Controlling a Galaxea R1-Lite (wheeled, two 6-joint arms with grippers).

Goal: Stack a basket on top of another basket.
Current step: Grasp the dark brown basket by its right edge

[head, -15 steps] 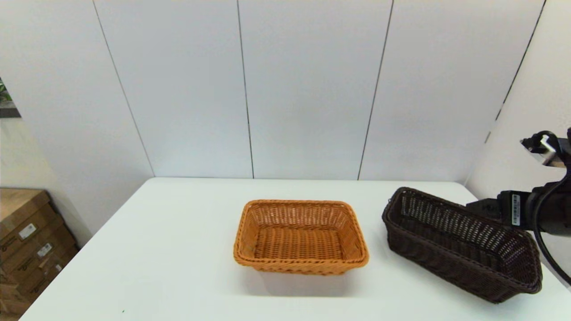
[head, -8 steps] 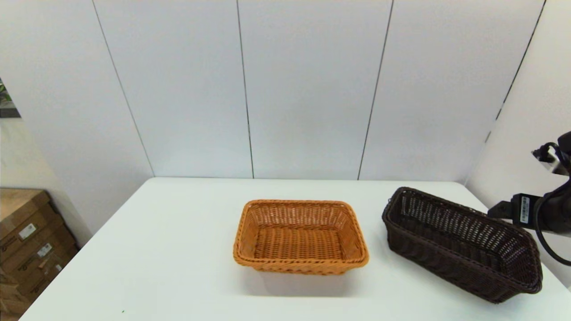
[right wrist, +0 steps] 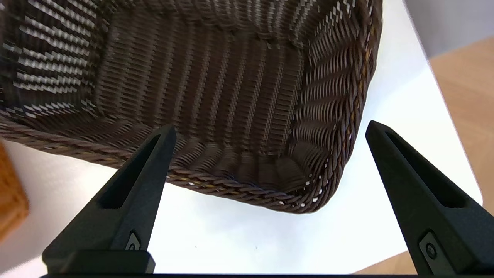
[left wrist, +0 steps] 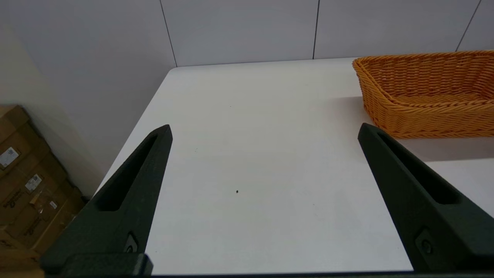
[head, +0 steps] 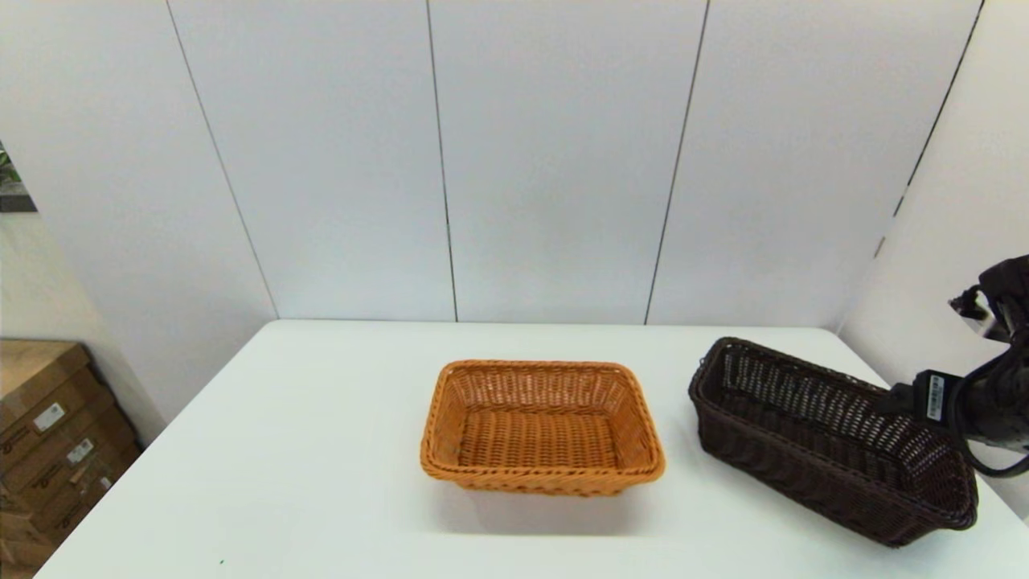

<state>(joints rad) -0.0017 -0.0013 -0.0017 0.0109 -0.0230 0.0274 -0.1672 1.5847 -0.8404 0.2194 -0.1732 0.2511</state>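
Observation:
Next, my right gripper grabs the short-end rim point(head: 970, 486) point(right wrist: 353, 104) of the dark brown basket, at the end farthest from the orange-tan basket.
The dark brown basket point(head: 828, 438) lies slantwise near the table's right edge. The orange-tan basket point(head: 543, 426) sits at the table's middle, apart from it and holding nothing. My right arm point(head: 977, 394) hangs at the dark basket's far right side. In the right wrist view my right gripper point(right wrist: 270, 125) is open above one end of the dark basket point(right wrist: 231, 96), its fingers spread wide with nothing between them. My left gripper point(left wrist: 264, 126) is open over bare table, with the orange-tan basket point(left wrist: 424, 92) off to one side.
The white table point(head: 321, 482) ends close to the dark basket's right corner, with wooden floor point(right wrist: 471, 96) beyond. Cardboard boxes point(head: 48, 434) stand on the floor past the left edge. A panelled wall backs the table.
My right arm has sunk lower and drawn slightly to the right beside the dark basket. Neither basket has moved.

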